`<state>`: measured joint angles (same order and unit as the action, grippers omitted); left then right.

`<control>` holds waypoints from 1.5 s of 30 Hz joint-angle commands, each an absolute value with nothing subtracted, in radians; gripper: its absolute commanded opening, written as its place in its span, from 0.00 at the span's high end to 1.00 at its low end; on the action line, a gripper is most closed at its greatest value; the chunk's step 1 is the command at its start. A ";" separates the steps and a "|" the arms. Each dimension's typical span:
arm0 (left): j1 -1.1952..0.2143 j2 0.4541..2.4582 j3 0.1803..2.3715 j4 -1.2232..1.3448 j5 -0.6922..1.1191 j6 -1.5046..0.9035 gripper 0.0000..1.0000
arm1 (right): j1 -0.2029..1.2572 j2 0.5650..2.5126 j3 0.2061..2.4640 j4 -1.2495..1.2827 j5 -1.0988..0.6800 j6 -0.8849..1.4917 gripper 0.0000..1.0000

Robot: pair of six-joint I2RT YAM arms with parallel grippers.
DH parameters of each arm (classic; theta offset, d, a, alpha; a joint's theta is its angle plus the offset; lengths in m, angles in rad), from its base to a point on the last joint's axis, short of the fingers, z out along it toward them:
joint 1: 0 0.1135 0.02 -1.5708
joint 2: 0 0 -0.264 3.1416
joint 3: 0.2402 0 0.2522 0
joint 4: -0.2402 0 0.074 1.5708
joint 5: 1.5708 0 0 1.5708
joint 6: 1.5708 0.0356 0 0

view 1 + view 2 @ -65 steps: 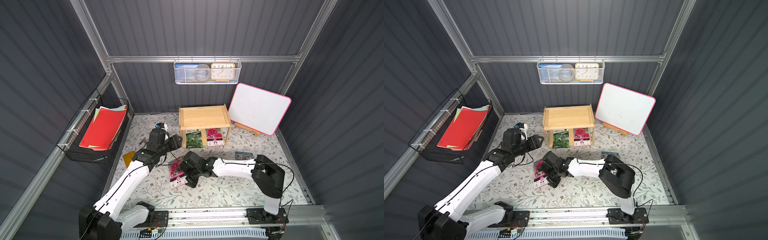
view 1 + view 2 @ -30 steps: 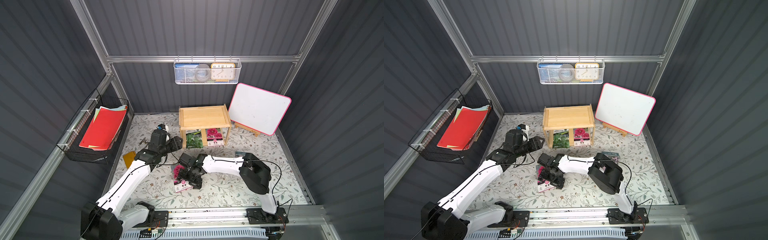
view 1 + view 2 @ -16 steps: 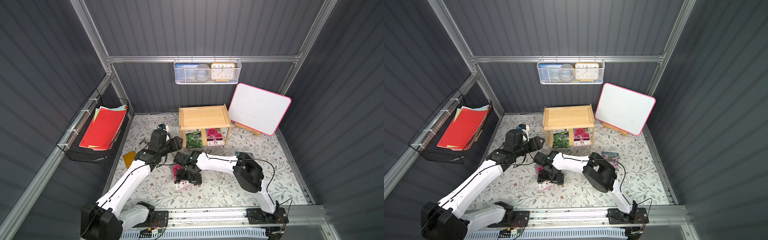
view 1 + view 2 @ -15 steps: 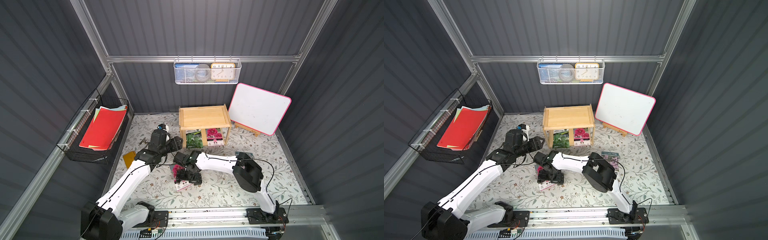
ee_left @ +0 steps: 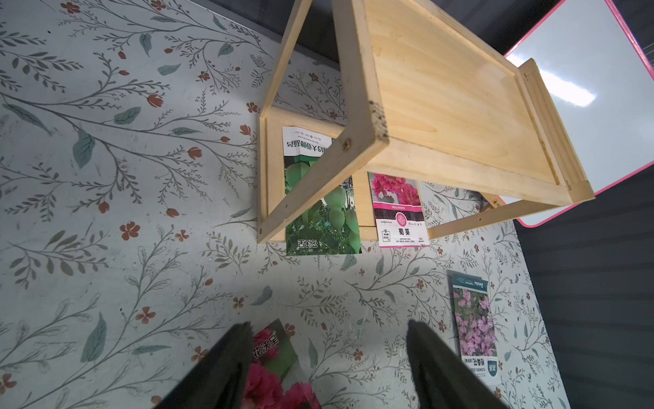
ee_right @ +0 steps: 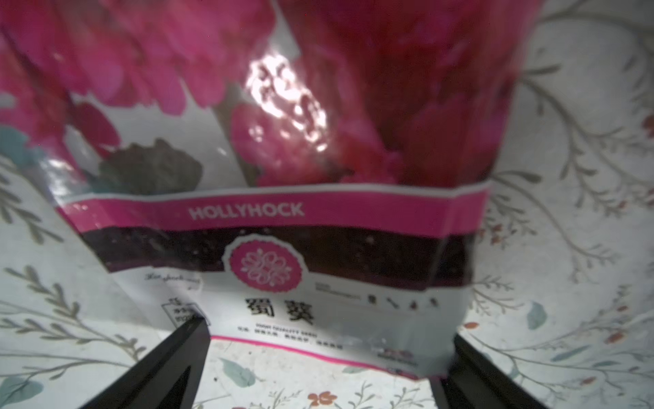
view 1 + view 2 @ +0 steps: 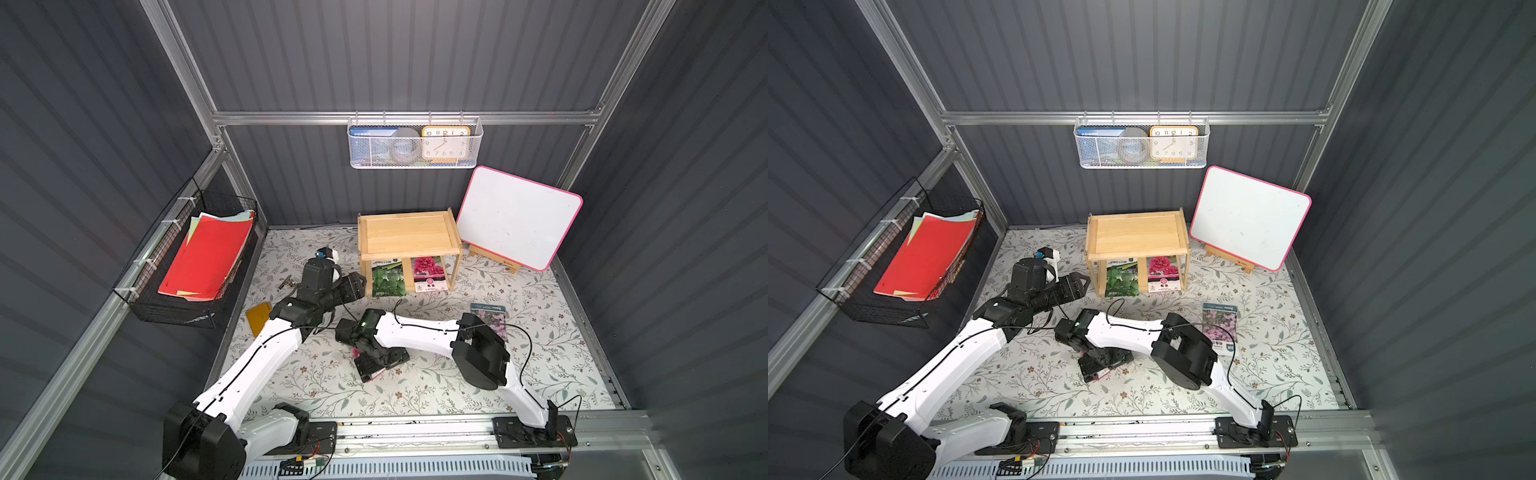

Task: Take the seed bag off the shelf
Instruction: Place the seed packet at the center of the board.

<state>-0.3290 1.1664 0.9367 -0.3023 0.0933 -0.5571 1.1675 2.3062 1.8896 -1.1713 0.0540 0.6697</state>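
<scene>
The flat hollyhock bag's lower edge spreads across my right fingertips; I will back off, come low, pinch its side edge (image 6: 467,293).
The light wooden shelf (image 7: 409,235) (image 7: 1136,237) (image 5: 442,106) stands at the back. Its lower board holds a green seed bag (image 7: 388,278) (image 5: 318,209) and a pink hollyhock seed bag (image 7: 428,274) (image 5: 398,212). My left gripper (image 7: 357,286) (image 5: 327,340) hovers open, just left of the shelf's front post, holding nothing. Another pink hollyhock bag (image 6: 300,177) (image 5: 276,368) is held raised above the floral mat. My right gripper (image 7: 380,363) (image 6: 327,354) holds it, jaws wide, the bag's lower edge between the fingertips. In both top views that bag is almost hidden.
A purple-flower seed bag (image 7: 490,320) (image 5: 474,318) lies on the mat to the right. A pink-rimmed whiteboard (image 7: 517,216) leans beside the shelf. A black wire basket of red paper (image 7: 195,257) hangs on the left wall, a white mesh basket (image 7: 415,143) on the back wall. A yellow card (image 7: 257,318) lies at the left.
The right arm has folded in, its elbow swinging left, and its gripper has turned with the pink bag held above the mat. The left arm has hardly moved.
</scene>
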 commanded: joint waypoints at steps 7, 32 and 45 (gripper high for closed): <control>-0.328 1.188 0.981 -0.311 0.058 -0.561 0.26 | 1.179 2.354 1.879 -1.192 0.147 0.591 0.01; -0.319 1.165 0.842 -0.275 0.129 -0.698 0.24 | 1.045 1.930 1.300 -0.430 -0.431 0.795 0.01; -0.318 1.138 0.709 -0.191 0.221 -0.782 0.21 | 0.953 1.917 1.082 0.125 -0.587 1.155 0.05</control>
